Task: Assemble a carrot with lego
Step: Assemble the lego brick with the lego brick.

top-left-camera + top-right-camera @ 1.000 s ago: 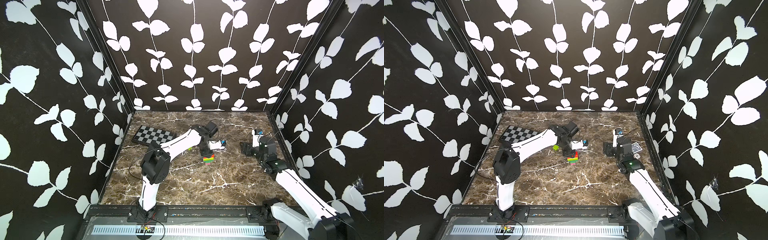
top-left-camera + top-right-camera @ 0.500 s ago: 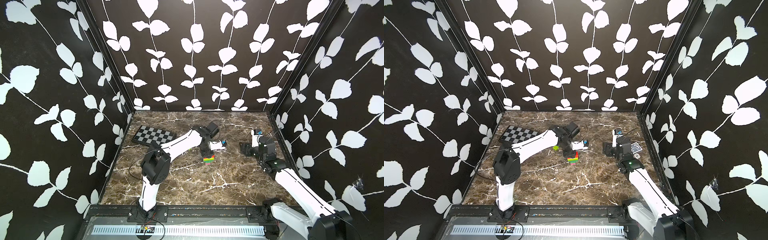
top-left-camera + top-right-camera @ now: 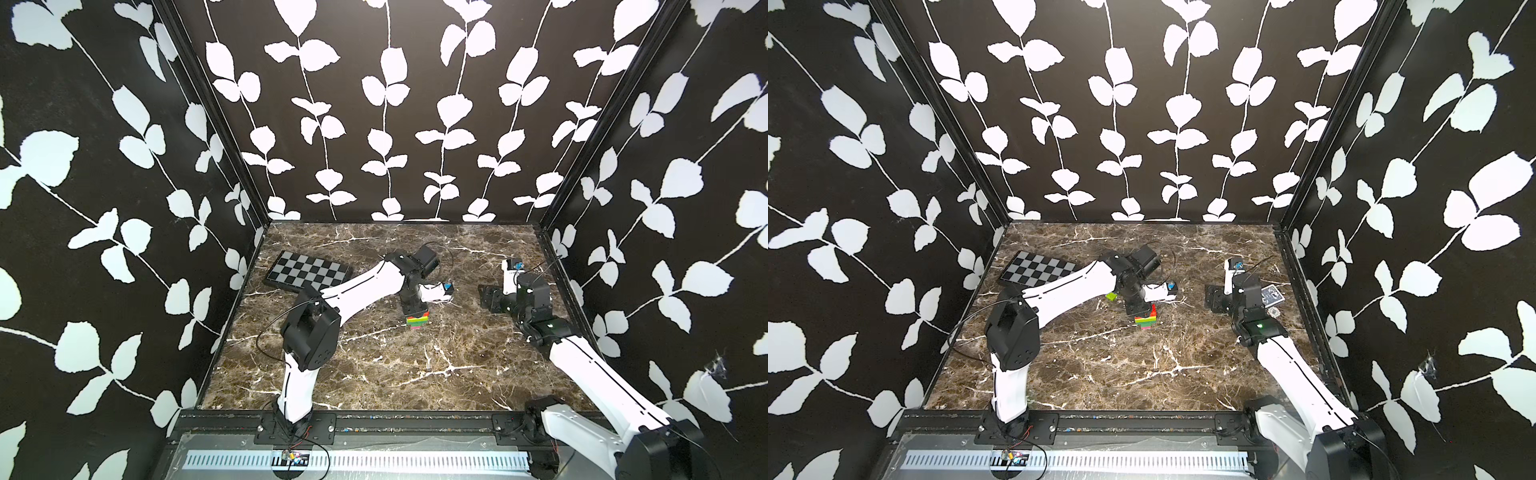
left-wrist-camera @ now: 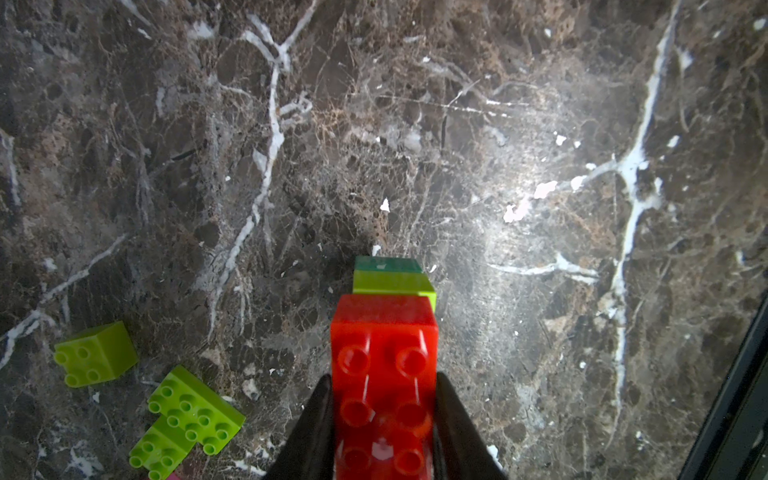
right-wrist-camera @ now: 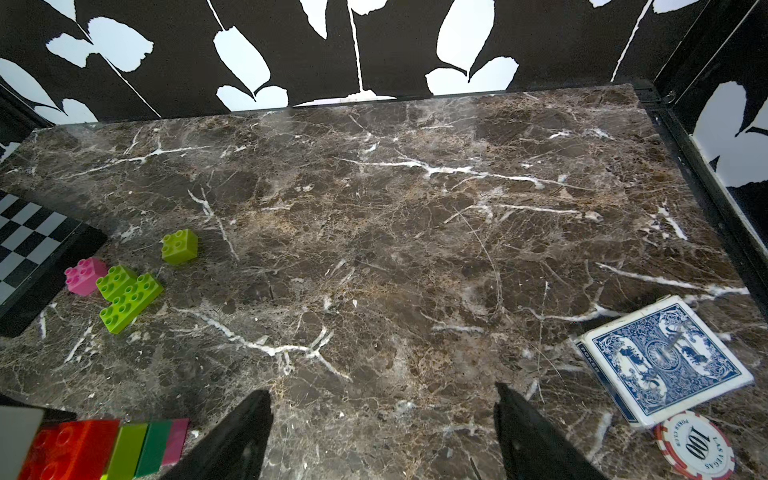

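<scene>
My left gripper should release the carrot on the bare marble (image 4: 362, 283) between the loose lime lego and my right gripper.
The carrot (image 3: 417, 321) is a short stack banded red-orange, lime, green and pink, near the table's middle. My left gripper (image 4: 384, 378) is shut on its red-orange end, the black fingers (image 4: 320, 415) pressed against both sides. The pink end points down at the marble; I cannot tell if it touches. Loose lego lies beside the left arm: a lime brick (image 5: 179, 246), a lime L-shaped piece (image 5: 129, 297) and a pink brick (image 5: 85, 274). My right gripper (image 5: 381, 390) stands open and empty over bare marble, to the right of the carrot (image 5: 104, 449).
A black-and-grey checkered board (image 3: 307, 270) lies at the back left. A blue deck of cards (image 5: 665, 361) and a poker chip (image 5: 694, 444) sit by the right wall. Black leaf-patterned walls close in three sides.
</scene>
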